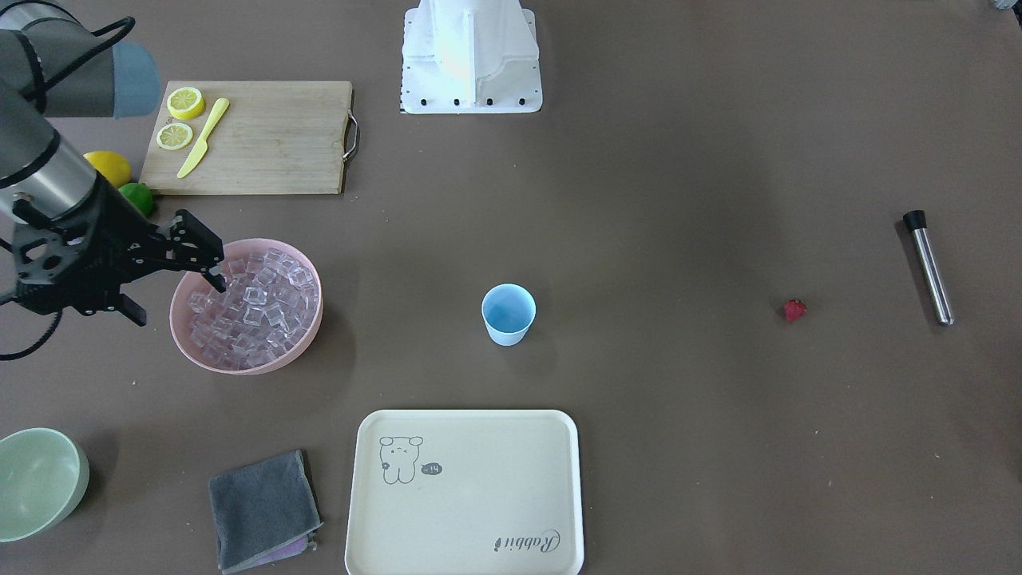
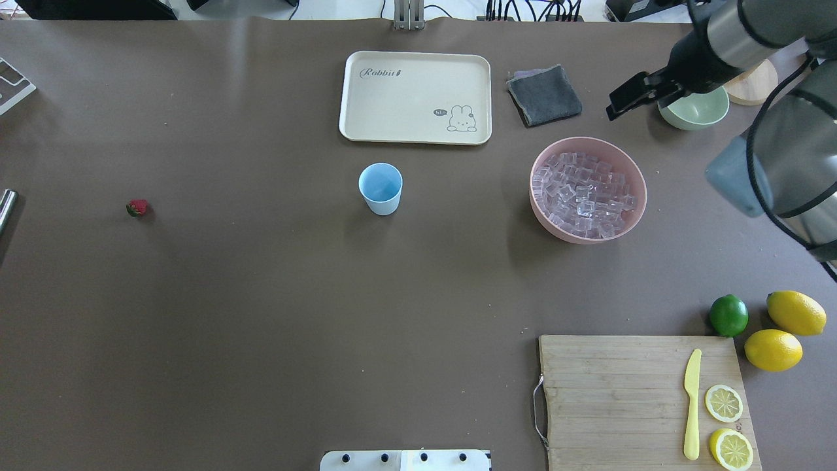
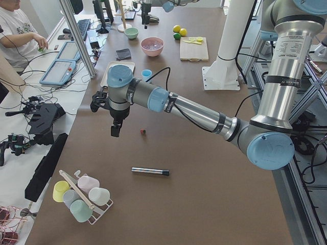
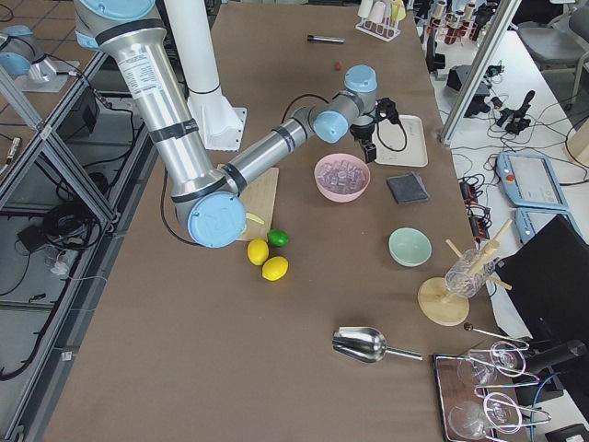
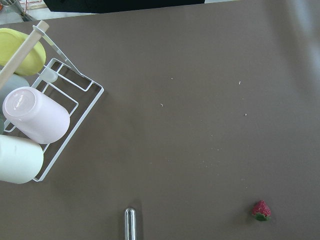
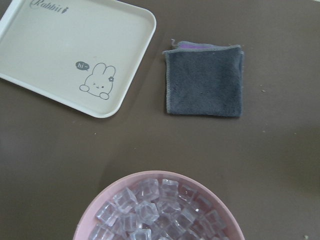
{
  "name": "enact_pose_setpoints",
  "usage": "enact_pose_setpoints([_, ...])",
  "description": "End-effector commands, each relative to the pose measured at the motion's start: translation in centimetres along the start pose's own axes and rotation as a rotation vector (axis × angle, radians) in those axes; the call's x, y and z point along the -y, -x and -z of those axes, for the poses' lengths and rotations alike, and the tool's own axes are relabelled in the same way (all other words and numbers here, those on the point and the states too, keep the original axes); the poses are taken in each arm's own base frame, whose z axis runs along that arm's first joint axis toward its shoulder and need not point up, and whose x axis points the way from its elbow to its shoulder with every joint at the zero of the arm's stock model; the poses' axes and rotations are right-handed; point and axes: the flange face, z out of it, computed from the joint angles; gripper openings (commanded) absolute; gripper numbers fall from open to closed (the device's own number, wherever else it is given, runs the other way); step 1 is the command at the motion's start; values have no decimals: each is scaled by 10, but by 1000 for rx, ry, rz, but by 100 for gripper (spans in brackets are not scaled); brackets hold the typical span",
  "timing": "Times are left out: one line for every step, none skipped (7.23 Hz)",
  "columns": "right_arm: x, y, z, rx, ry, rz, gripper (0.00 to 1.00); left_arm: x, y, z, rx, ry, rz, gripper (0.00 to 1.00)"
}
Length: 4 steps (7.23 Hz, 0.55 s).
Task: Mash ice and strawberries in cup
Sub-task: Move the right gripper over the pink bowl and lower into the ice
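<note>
The robot's right gripper will close on an ice cube in the pink bowl, on the bowl's side (image 1: 275, 330) (image 6: 145, 216) toward the cream tray.
The light blue cup (image 1: 508, 314) stands upright and empty mid-table, also in the overhead view (image 2: 380, 188). The ice (image 1: 251, 307) is heaped in a pink bowl (image 1: 255, 367). One small red strawberry (image 1: 794, 310) lies alone on the table, and shows in the left wrist view (image 5: 261, 210). My right gripper (image 1: 180, 303) is open and empty, hovering over the bowl's rim. My left gripper (image 3: 116, 131) shows only in the exterior left view, hanging above the table near the strawberry (image 3: 143, 132); I cannot tell if it is open or shut.
A metal rod with a black cap (image 1: 930, 267) lies beyond the strawberry. A cream tray (image 1: 479, 511), grey cloth (image 1: 263, 507), green bowl (image 1: 36, 479), and a cutting board (image 1: 271, 136) with lemon slices and a yellow knife sit around. A rack of cups (image 3: 82, 196) stands at the table's end.
</note>
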Motion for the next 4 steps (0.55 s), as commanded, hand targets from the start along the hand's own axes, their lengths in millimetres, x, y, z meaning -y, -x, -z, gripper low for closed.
enact_pose_setpoints([-19,35,-46,-49,-20,35,99,0,2,-2,0,3,0,98])
enact_pose_setpoints([-28,47,-64,-74,-15,54,97,1,4,-4,1,5,2,98])
enact_pose_setpoints([-35,59,-75,-87,-12,68,77,1,3,-3,0,4,1,98])
enact_pose_setpoints([-39,62,-86,-100,-3,73,76,1,5,-5,1,7,4,98])
